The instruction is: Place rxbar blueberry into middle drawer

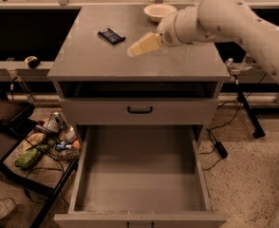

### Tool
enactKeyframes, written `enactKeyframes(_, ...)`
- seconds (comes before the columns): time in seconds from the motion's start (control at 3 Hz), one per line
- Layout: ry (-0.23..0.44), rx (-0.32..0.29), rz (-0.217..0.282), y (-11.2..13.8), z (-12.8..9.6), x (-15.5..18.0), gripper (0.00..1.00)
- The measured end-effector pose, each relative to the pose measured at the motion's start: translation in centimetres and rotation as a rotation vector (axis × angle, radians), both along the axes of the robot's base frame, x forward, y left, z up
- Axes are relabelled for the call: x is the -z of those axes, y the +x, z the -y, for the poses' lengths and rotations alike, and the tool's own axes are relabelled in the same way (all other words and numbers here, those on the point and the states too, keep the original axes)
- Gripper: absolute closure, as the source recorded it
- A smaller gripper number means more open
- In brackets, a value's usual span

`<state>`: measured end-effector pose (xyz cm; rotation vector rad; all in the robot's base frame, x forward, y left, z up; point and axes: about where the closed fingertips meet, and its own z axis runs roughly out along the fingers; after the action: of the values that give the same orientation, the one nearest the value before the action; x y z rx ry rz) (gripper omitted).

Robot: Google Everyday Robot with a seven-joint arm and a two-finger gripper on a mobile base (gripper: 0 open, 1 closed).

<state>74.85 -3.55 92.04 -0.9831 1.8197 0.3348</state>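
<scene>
I should next move my gripper over to the middle of the rxbar blueberry (111,36) that is on the cabinet top and close it there.
The rxbar blueberry (111,35), a small dark flat bar, lies on the cabinet top (82,56) at the back left. My gripper (142,45), cream-coloured, hangs just above the top, a short way right of the bar and a little nearer the front, and is not touching it. It holds nothing that I can see. The middle drawer (139,179) is pulled wide open below, with a bare grey floor and nothing in it.
A white bowl (160,11) stands at the back of the top, close behind my arm. A shut drawer front with a black handle (140,109) sits above the open drawer. Clutter and cables (44,141) lie on the floor at the left.
</scene>
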Motion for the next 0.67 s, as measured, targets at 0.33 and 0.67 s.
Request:
enactKeyframes(0.33,0.059,-0.01,-0.056,6.3,-4.1,3.1,0.0)
enactKeyframes(0.67,0.119,0.03,-0.094,11.1,-6.8,4.7,0.0)
